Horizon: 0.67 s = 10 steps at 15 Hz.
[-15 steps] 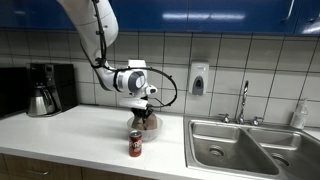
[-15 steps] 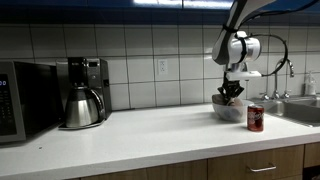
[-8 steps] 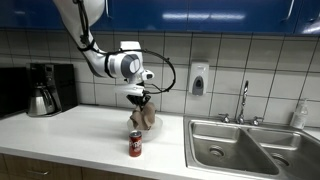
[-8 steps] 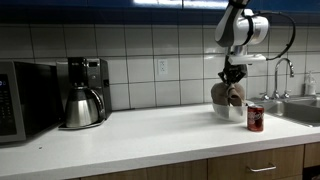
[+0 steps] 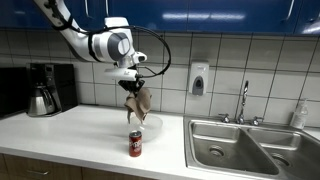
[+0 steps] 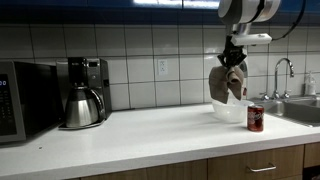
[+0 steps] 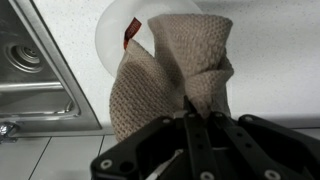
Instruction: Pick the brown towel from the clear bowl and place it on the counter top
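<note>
My gripper will put the brown towel down on the white counter (image 5: 81, 138) between the red soda can and the coffee maker.
My gripper (image 5: 131, 82) is shut on the brown towel (image 5: 138, 103) and holds it in the air above the clear bowl (image 5: 151, 124). The towel hangs down from the jaws, its lower end near the bowl's rim. In an exterior view the gripper (image 6: 234, 57) holds the towel (image 6: 227, 82) over the bowl (image 6: 231, 110). In the wrist view the jaws (image 7: 190, 112) pinch the towel (image 7: 165, 75), with the bowl's rim (image 7: 112, 28) showing below it.
A red soda can (image 5: 135, 144) stands on the white counter (image 5: 70, 135) just in front of the bowl; it also shows in an exterior view (image 6: 255, 118). A coffee maker (image 5: 44, 89) stands at one end, a steel sink (image 5: 250, 148) at the other. A microwave (image 6: 15, 100) is near the coffee maker.
My gripper has risen with the brown towel, lifting it out of the clear bowl until it hangs free above it.
</note>
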### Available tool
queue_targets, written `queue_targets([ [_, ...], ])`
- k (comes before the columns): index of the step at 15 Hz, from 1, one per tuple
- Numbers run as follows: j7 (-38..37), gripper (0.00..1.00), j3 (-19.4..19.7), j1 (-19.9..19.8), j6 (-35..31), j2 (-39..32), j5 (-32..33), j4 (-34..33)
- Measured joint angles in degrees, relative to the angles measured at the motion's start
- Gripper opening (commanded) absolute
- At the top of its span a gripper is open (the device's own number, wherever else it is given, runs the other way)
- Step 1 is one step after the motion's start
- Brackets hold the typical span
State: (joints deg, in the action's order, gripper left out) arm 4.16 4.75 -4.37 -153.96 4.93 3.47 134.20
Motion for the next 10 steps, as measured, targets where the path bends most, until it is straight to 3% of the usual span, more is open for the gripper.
queue_targets([
  [5,0.0,0.02,-2.1,2.3,0.0,5.5,0.3,2.2],
  [10,0.1,0.02,-4.4,6.9,0.0,5.8,-1.4,3.4],
])
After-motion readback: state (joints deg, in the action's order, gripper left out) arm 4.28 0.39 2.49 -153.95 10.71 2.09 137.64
